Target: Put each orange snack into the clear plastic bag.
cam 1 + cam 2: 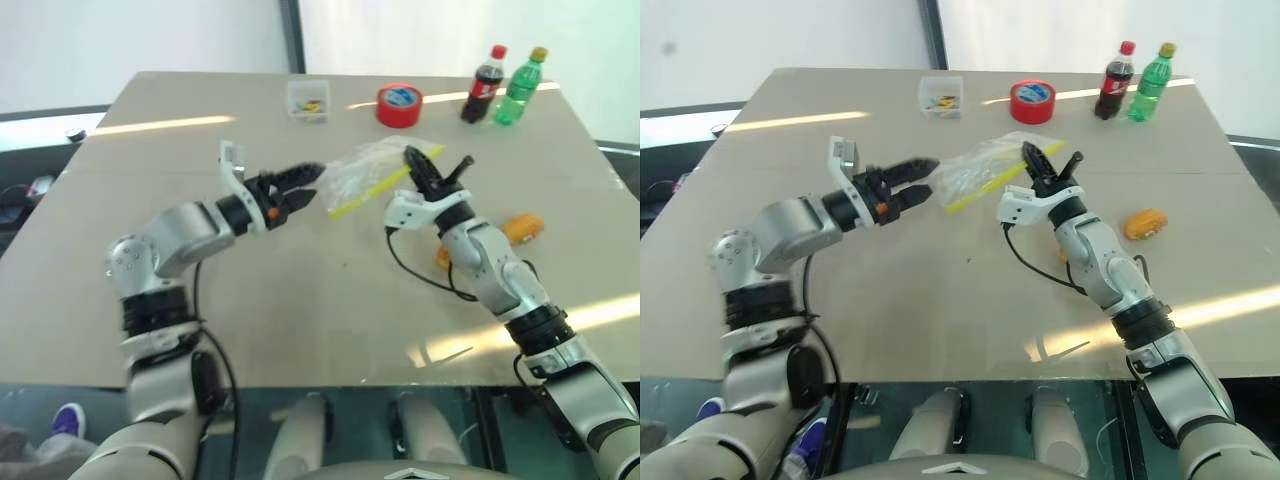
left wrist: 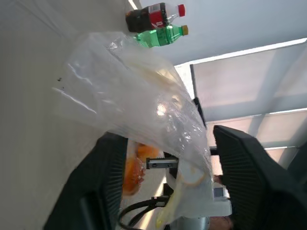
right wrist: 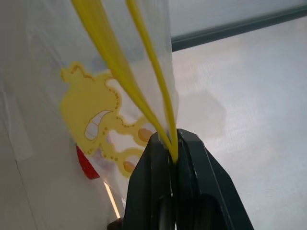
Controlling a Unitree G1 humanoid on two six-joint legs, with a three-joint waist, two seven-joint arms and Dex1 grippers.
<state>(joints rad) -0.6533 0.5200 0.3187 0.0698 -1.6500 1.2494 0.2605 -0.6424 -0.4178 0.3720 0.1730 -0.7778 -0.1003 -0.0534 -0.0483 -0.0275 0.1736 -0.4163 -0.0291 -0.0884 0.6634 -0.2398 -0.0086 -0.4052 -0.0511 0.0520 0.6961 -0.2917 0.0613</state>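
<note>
The bag's film is between my left gripper's fingers, away from its yellow strip, so next my left gripper turns and pinches the yellow strip's loose end (image 1: pixel 337 211).
The clear plastic bag (image 1: pixel 362 170) hangs crumpled above the table's middle, its yellow strip (image 3: pixel 144 91) pinched in my shut right gripper (image 1: pixel 412 160). Left of it, my left gripper (image 1: pixel 310 186) points at the bag's other edge. In the left wrist view its fingers (image 2: pixel 105 172) stand wide apart with the bag's film between them. One orange snack (image 1: pixel 523 228) lies on the table to the right of my right arm. A second orange snack (image 1: pixel 442 258) peeks out from behind that forearm.
At the back of the beige table (image 1: pixel 300 300) stand a small clear box (image 1: pixel 308 100), a red tape roll (image 1: pixel 399 105), a cola bottle (image 1: pixel 483 85) and a green bottle (image 1: pixel 521 88). A black cable loops under my right wrist.
</note>
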